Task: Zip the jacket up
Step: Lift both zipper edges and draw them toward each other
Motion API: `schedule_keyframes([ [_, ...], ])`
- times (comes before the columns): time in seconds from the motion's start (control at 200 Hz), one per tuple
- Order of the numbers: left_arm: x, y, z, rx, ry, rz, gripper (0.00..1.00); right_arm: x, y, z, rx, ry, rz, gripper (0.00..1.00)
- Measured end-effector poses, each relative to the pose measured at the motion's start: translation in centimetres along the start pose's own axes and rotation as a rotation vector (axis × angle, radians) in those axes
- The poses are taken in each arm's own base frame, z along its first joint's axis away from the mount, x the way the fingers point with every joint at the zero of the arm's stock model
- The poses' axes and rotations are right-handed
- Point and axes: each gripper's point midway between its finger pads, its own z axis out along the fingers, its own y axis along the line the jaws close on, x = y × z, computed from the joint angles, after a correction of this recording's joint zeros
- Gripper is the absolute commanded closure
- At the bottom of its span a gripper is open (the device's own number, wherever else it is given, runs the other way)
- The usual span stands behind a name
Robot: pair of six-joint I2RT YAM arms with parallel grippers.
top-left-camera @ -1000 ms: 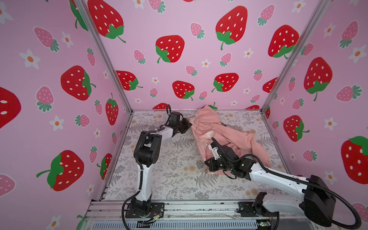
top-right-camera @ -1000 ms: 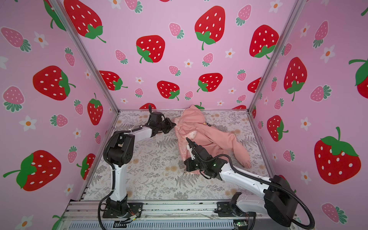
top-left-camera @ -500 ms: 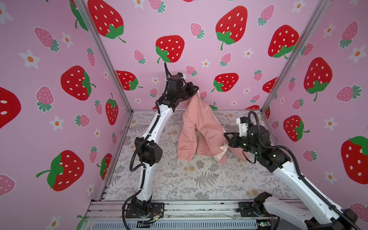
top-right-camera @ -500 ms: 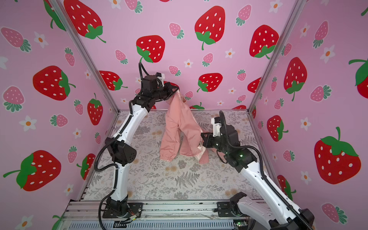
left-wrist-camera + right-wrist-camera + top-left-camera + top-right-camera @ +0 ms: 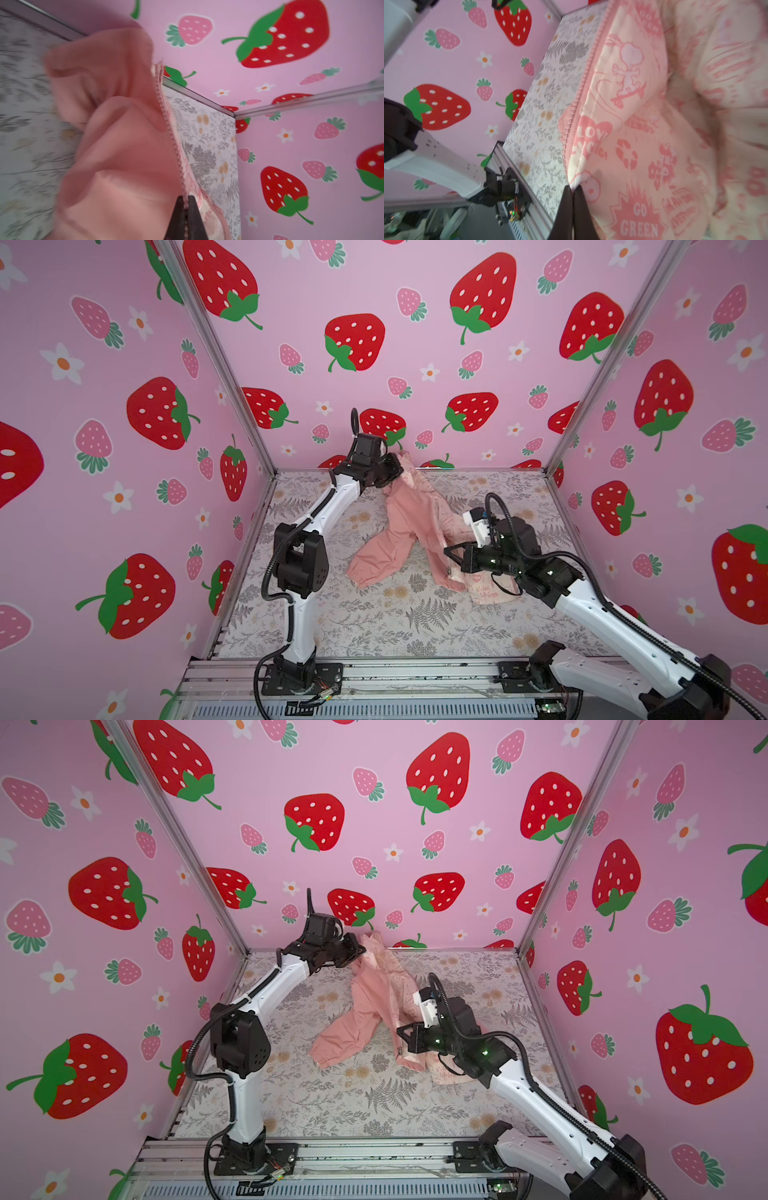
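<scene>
My right gripper is going to release the jacket's lower front edge on the floral mat [image 5: 447,592], just behind the grey fern print.
The salmon-pink jacket [image 5: 409,514] [image 5: 370,1002] hangs stretched between my two grippers, front open and cream printed lining facing out. My left gripper [image 5: 395,472] [image 5: 360,953] is up near the back wall. In the left wrist view this gripper [image 5: 186,199] is shut on the jacket's [image 5: 124,145] zipper edge, with the teeth [image 5: 166,116] running out from between its jaws. My right gripper [image 5: 446,558] [image 5: 401,1040] is lower and nearer the front. In the right wrist view it [image 5: 572,188] is shut on the lower front edge of the jacket [image 5: 643,124]. One sleeve [image 5: 374,560] trails on the table.
A floral mat [image 5: 374,626] covers the table. Strawberry-print walls close in the left, back and right sides, with metal posts [image 5: 582,406] at the back corners. An aluminium rail [image 5: 415,676] carrying both arm bases runs along the front edge.
The jacket went from lying on the table to hanging high between both raised grippers. Both arms have now come down, and a sleeve rests on the mat.
</scene>
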Motion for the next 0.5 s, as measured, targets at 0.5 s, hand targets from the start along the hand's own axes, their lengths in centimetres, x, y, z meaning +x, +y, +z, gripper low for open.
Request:
schedule_keyframes([
  [0.5, -5.1, 6.5, -12.3, -0.286, -0.183, 0.096, 1.0, 4.4, 7.4, 9.5, -0.351, 0.181, 0.028, 1.0],
])
